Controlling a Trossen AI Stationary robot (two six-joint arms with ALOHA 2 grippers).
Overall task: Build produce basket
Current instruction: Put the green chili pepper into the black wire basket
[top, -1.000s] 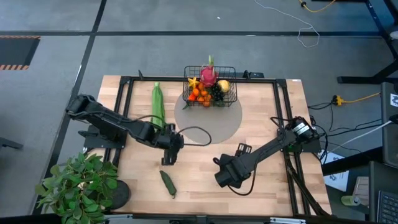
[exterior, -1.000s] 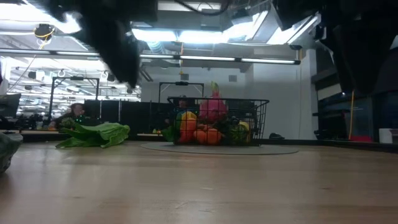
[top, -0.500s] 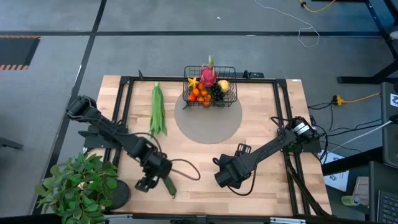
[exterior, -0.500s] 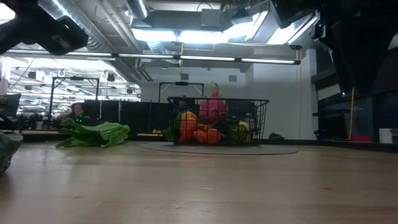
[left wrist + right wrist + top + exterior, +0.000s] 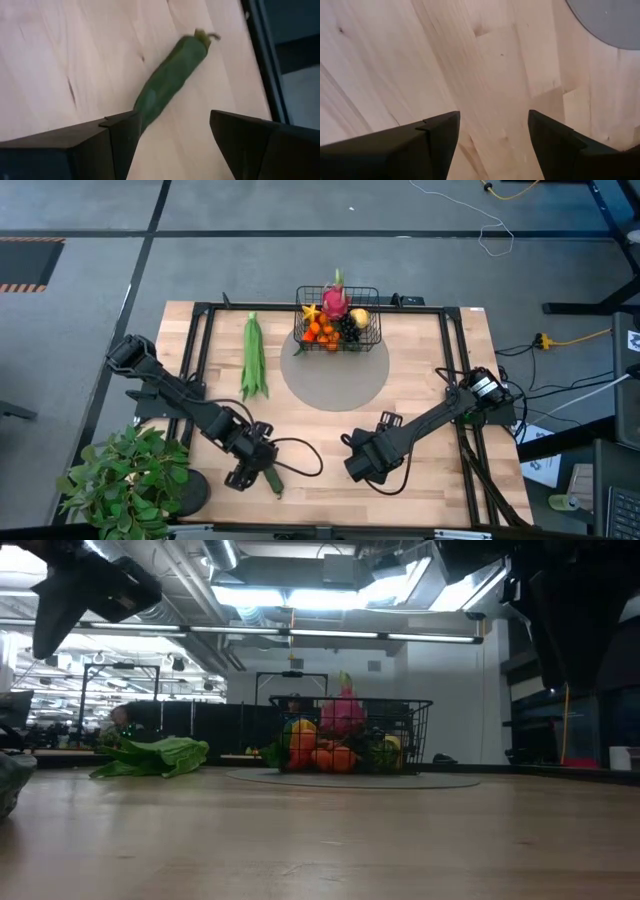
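Observation:
The end of the green chili pepper (image 5: 268, 471) (image 5: 149, 104) opposite its stem is the spot my left gripper will go to next and close on.
The black wire basket (image 5: 340, 319) stands on a grey round mat at the far middle of the table, filled with a pink dragon fruit, oranges, a starfruit and grapes; it also shows in the low view (image 5: 350, 736). The green corn husk (image 5: 254, 357) lies flat on the wood to the basket's left. A green chili pepper lies near the front edge. My left gripper (image 5: 250, 470) hovers open over the chili pepper's stemless end, not touching it. My right gripper (image 5: 362, 465) is open and empty above bare wood at the front middle.
A leafy potted plant (image 5: 130, 480) stands at the front left corner. A black metal frame (image 5: 200, 315) runs around the tabletop. Bare wood lies between the two grippers and in front of the grey mat (image 5: 335, 380).
My left gripper has moved from the table's middle, beside the corn, toward the near edge and come down over the chili pepper. The corn lies where it was, now uncovered. My right arm has kept still.

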